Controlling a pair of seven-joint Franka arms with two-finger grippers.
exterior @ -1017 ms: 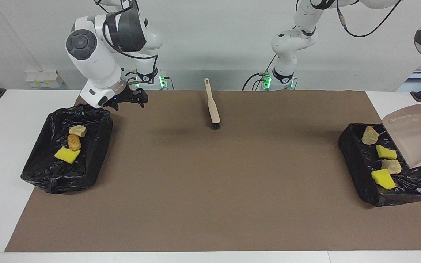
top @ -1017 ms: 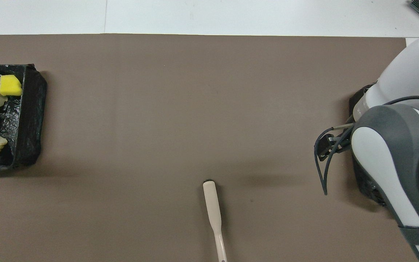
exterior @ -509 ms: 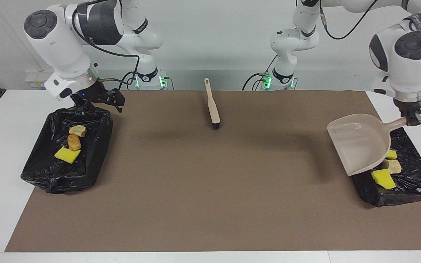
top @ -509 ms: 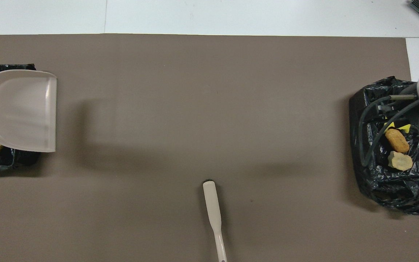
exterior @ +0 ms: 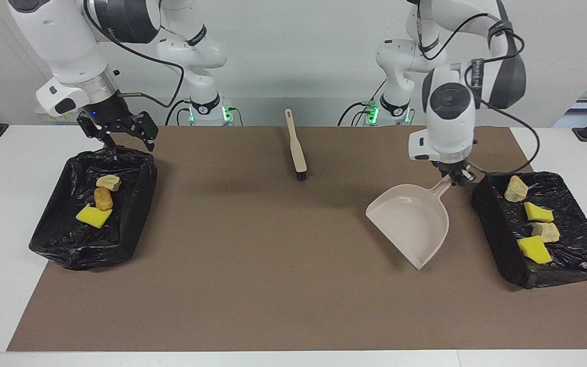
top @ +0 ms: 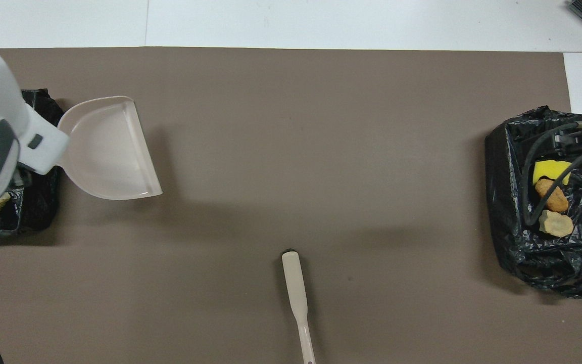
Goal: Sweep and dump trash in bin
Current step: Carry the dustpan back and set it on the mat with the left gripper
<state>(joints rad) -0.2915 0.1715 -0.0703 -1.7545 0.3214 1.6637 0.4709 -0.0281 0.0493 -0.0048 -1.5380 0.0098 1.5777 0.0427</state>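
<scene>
The brown mat [top: 299, 172] is clear just beyond the hand brush's bristles. Next, I let go of the beige dustpan there, just past those bristles, with my left gripper. The dustpan now hangs low over the mat.
The trash lies in two black-lined bins. Three scraps, a yellow chunk [exterior: 94, 216] and two tan lumps, sit in the bin [exterior: 59, 239] at the right arm's end. Several scraps, among them a tan lump [exterior: 515, 188], lie in the bin [exterior: 502, 234] at the left arm's end. My left gripper [exterior: 456, 176] is shut on the handle of the empty beige dustpan [exterior: 410, 221] [top: 106, 149], which hangs low over the mat beside that bin. My right gripper [exterior: 116, 135] is open with nothing in it, above the robot-side rim of the other bin.
The beige hand brush [exterior: 296, 148] [top: 296, 293] lies on the brown mat [exterior: 273, 265] midway between the arms, close to the robots, bristles pointing away from them. White table shows around the mat.
My left arm has swung the dustpan from over its bin out over the mat, toward the table's middle. My right gripper rose and shifted toward the table's end, still open.
</scene>
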